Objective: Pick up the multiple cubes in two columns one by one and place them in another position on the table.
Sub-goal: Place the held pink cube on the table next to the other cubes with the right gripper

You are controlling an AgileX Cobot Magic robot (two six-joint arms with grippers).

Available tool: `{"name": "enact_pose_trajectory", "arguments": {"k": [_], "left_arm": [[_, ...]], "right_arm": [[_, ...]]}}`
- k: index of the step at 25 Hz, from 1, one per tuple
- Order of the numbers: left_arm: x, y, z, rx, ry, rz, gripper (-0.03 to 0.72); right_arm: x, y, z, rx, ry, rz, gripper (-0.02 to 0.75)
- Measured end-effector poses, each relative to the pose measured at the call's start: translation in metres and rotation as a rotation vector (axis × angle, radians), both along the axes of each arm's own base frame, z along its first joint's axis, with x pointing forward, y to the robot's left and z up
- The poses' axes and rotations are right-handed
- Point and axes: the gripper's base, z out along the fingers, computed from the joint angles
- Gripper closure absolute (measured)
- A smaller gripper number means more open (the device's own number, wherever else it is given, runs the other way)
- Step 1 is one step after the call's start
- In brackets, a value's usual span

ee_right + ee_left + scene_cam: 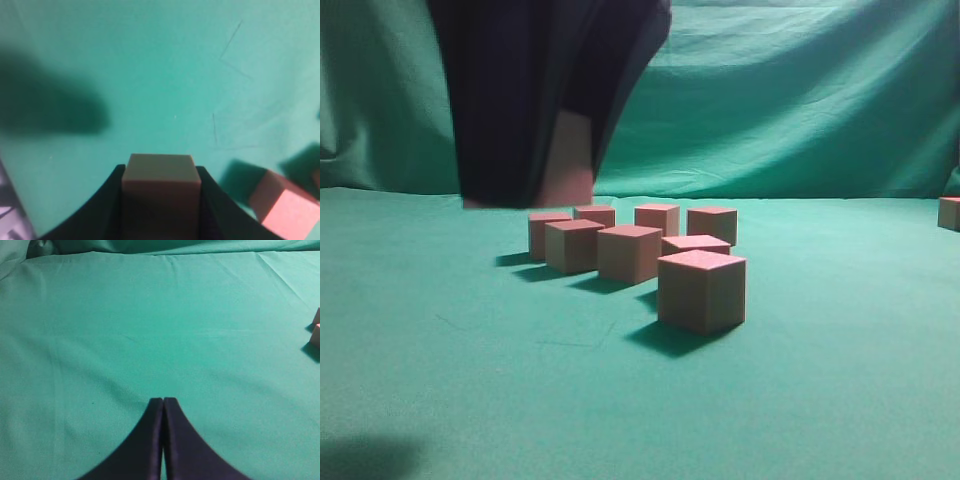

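Note:
I need to use my right gripper to set the held cube down on the thin cloth crease [577, 312] [232, 134] next to the nearest cube.
Several reddish-pink cubes stand in a cluster on the green table [440, 330]; the nearest cube [701, 290] is at the front, others [629, 252] lie behind it. My right gripper [160, 169] is shut on one cube [160, 180] and holds it above the cloth. In the exterior view this dark gripper [560, 192] hangs at the front left of the cluster with the cube [570, 165] between its fingers. Another cube [282, 205] lies at the lower right of the right wrist view. My left gripper [163, 400] is shut and empty over bare cloth.
One lone cube [949, 212] sits at the far right edge of the table. Two cube corners [316, 335] show at the right edge of the left wrist view. A wrinkled green curtain [800, 100] hangs behind the table.

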Motion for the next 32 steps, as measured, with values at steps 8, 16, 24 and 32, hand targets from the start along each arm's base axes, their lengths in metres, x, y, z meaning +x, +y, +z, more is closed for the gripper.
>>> {"name": "enact_pose_trajectory", "arguments": {"k": [8,16,24,32], "left_arm": [[0.000,0.000,0.000,0.000,0.000,0.000,0.688],[0.000,0.000,0.000,0.000,0.000,0.000,0.688],[0.000,0.000,0.000,0.000,0.000,0.000,0.688],[0.000,0.000,0.000,0.000,0.000,0.000,0.688]], "right_arm": [[0.016,0.007,-0.022,-0.107,-0.088,0.077,0.482],[0.025,0.014,-0.032,-0.078,-0.165,0.107,0.482],[0.034,0.014,-0.051,-0.112,-0.152,0.096,0.482],[0.035,0.013,-0.057,-0.132,-0.141,0.094,0.482]]}}
